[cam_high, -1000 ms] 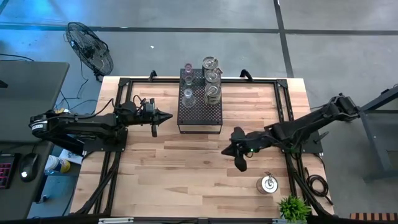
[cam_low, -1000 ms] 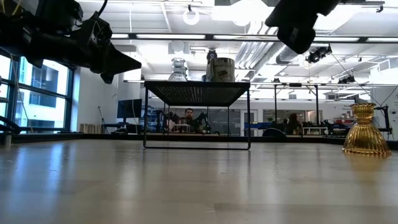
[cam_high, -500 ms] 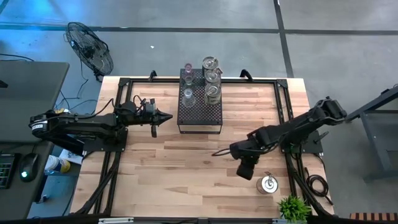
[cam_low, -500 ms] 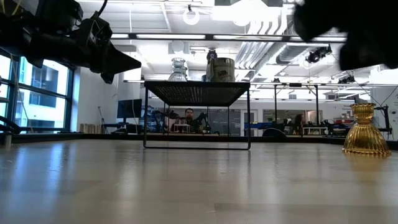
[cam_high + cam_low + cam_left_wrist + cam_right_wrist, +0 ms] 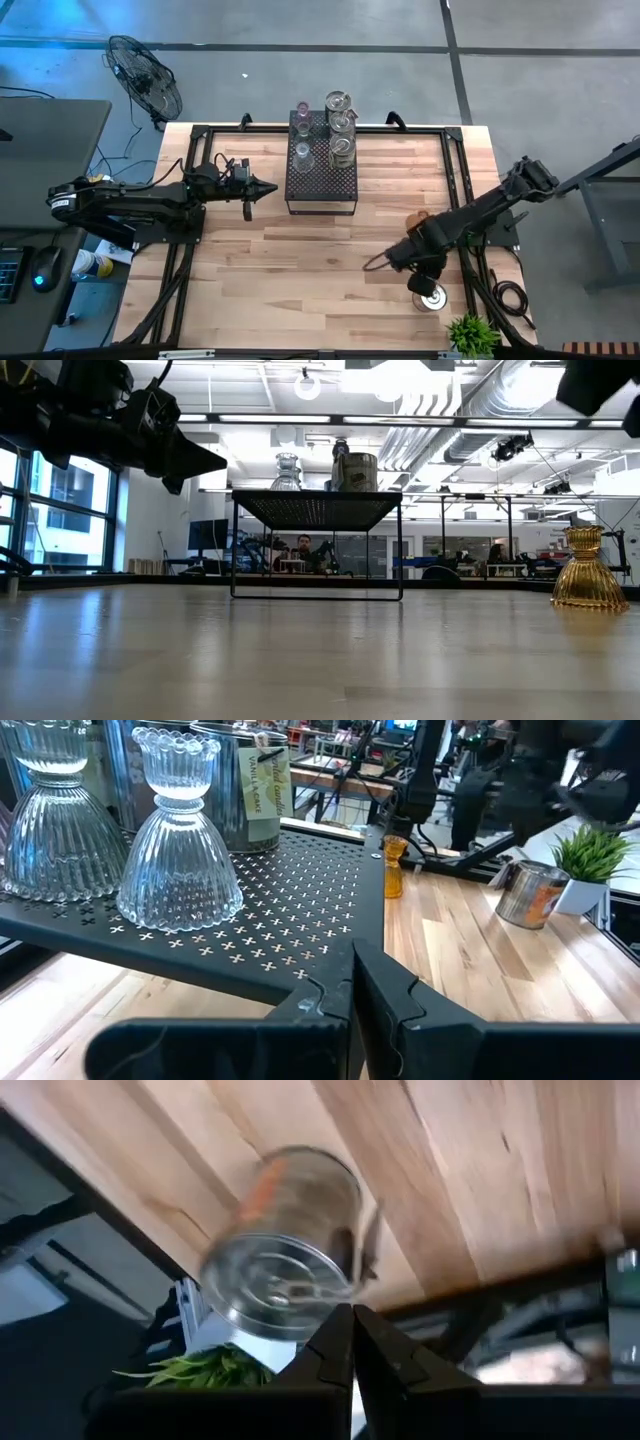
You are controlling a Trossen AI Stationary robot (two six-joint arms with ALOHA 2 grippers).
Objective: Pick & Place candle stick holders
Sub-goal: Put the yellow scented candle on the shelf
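My right gripper is hovering shut beside the silvery candle tin near the plant. It should open, grip the tin's rim (image 5: 345, 1292) and put the tin by the amber glass holder.
Several clear glass and silvery candle stick holders (image 5: 338, 125) and a pinkish one (image 5: 301, 109) stand on a black perforated stand (image 5: 322, 178) at the table's far middle. Two ribbed glass ones (image 5: 180, 850) show close in the left wrist view. An amber holder (image 5: 417, 216) stands upright on the table right of the middle, also in the low view (image 5: 588, 570). A silvery cup-like holder (image 5: 432, 297) stands near the near right corner. My right gripper (image 5: 424, 280) hovers shut just above and beside it (image 5: 285, 1240). My left gripper (image 5: 250, 192) is shut, left of the stand.
A small green plant (image 5: 472, 335) stands at the near right corner, close to the silvery holder. Black frame rails (image 5: 455, 170) run along the table's sides and far edge. Bare wood (image 5: 300, 270) lies in the near middle.
My right gripper has swung from the table's middle toward the near right corner and turned, ending over the silvery holder. The amber holder, earlier under the arm, now shows. My left arm has kept still.
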